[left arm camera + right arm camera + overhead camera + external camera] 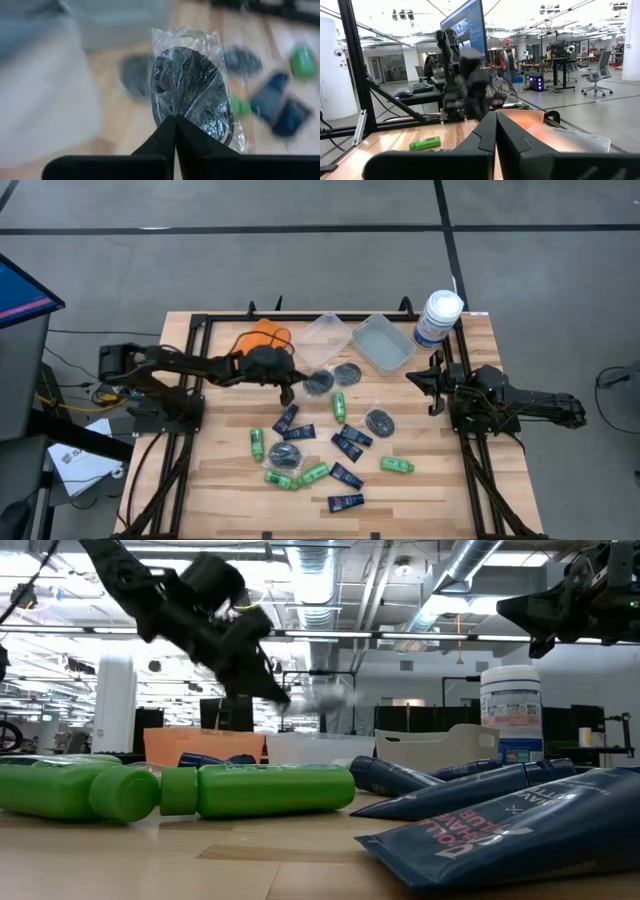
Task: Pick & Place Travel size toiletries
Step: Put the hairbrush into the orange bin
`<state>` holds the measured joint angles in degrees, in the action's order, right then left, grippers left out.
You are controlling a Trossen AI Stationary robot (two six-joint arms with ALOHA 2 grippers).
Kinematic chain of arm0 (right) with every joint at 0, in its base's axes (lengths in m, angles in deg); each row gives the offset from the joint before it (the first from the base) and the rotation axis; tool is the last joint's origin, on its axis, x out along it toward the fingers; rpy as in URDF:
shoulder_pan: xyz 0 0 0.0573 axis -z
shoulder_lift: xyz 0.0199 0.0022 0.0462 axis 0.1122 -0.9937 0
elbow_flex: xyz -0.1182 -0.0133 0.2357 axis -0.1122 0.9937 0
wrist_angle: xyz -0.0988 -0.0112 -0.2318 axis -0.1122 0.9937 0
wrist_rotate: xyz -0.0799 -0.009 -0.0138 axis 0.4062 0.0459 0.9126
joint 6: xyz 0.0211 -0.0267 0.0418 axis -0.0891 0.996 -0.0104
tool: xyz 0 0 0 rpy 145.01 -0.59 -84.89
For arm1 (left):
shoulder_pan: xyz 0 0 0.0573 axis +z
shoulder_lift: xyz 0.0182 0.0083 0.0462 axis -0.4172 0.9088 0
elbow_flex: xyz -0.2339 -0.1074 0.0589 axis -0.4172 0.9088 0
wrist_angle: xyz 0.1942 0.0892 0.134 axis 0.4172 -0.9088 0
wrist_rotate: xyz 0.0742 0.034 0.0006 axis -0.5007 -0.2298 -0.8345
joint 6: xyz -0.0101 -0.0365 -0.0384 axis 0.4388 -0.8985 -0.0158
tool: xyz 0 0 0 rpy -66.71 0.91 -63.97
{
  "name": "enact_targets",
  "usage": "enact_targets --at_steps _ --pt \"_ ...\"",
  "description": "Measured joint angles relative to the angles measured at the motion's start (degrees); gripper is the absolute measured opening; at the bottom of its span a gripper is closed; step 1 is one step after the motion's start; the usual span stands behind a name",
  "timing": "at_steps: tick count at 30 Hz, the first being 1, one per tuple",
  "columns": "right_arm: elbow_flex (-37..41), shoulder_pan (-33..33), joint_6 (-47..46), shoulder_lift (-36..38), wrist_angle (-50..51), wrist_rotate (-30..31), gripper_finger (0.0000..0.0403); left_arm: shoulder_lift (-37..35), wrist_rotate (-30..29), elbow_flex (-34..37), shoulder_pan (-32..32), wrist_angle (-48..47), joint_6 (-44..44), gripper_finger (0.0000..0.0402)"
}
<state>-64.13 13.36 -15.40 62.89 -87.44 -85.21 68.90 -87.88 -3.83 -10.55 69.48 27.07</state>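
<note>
The wrapped hairbrush, now hanging over the table's middle, will be let go by my left gripper above the orange bin (pixel 265 349), to drop into it.
My left gripper (pixel 292 390) hangs over the table's middle. It is shut on a dark round hairbrush in a clear plastic wrap (pixel 190 90), which also shows in the high view as the wrapped hairbrush (pixel 318 383). Other travel size toiletries lie on the wood: green bottles (pixel 257 443), navy tubes (pixel 346 502) and more hairbrushes (pixel 380 421). My right gripper (pixel 432 380) waits shut at the table's right side, above the wood, touching nothing. My left gripper pinches the wrapped hairbrush at its near end (pixel 172 107) between its two fingertips. The fingers come from the table's left and slant downward. The hairbrush stands out beyond the fingertips roughly flat, lifted clear of the table.
An orange bin (pixel 262 337) and two clear bins (pixel 325 335) (pixel 385 342) stand along the far edge. A white jar with a blue label (pixel 437 317) stands at the far right. Black frame rails (pixel 190 360) border the table. A person stands in the room beyond.
</note>
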Motion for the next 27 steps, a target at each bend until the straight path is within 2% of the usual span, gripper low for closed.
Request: enact_targets --at_steps 4,8,13,19,27 --pt "0.0 0.0 0.0 0.0 0.0 0.0 0.0000 -6.7 -10.3 -0.1 0.1 -1.9 -0.2 0.0000" --pt "0.0 0.0 0.0 0.0 0.0 0.0 0.0000 -13.2 -21.6 -0.1 0.8 -9.3 0.2 0.0000" --pt "0.0 0.0 0.0 0.0 0.0 1.0 0.0000 -18.6 -30.2 -0.1 3.3 -19.9 -0.1 0.0000" --pt "0.0 0.0 0.0 0.0 0.0 2.9 0.0000 -19.4 -32.8 -0.1 8.4 -27.1 -0.1 0.0000" --pt "0.0 0.0 0.0 0.0 0.0 3.0 0.0000 -18.6 -32.5 3.1 13.7 -28.4 -0.6 0.0000"
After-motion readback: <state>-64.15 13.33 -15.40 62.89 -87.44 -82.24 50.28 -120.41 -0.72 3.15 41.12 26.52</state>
